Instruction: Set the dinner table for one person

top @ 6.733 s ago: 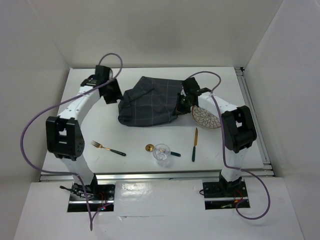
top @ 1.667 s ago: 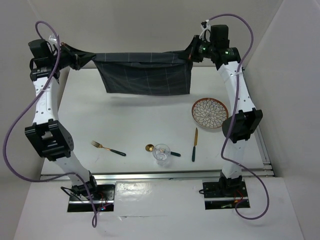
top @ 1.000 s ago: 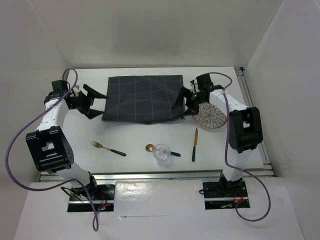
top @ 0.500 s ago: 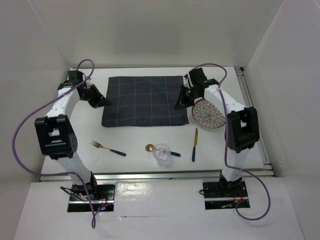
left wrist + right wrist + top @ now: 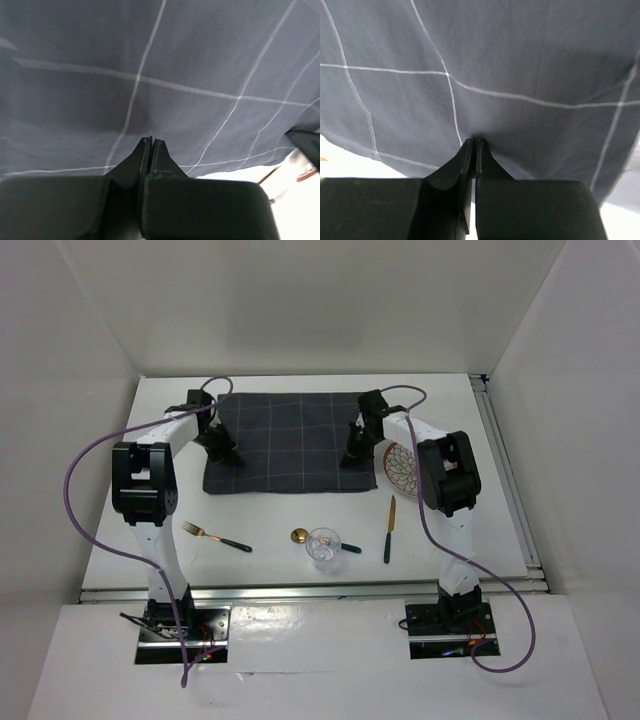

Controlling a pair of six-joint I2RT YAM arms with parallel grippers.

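My left gripper, shut and empty, needs to help slide the dark grey cloth, now spread flat on the table's far half, back toward my base, so that it is flat on the white table (image 5: 296,464), in the spot just behind the gold spoon.
The dark grey cloth with pale grid lines (image 5: 290,440) lies spread flat on the far half of the white dinner table (image 5: 150,510). My left gripper (image 5: 226,454) is shut, its tips down on the cloth's left part (image 5: 210,60); nothing shows between the jaws (image 5: 151,140). My right gripper (image 5: 351,453) is also shut, its tips (image 5: 475,140) pressed onto the cloth (image 5: 520,55) near its right edge, where the fabric dimples slightly. A patterned plate (image 5: 403,468) sits just right of the cloth, partly hidden by the right arm.
Along the near half lie a gold fork with a dark handle (image 5: 217,537), a gold spoon (image 5: 300,536) beside a clear glass (image 5: 323,546), and a gold knife with a dark handle (image 5: 389,528). A metal rail (image 5: 505,470) runs along the right edge.
The cloth was lifted, stretched out and laid flat. Both grippers let go of it, closed, and moved inward onto the cloth from its left and right sides.
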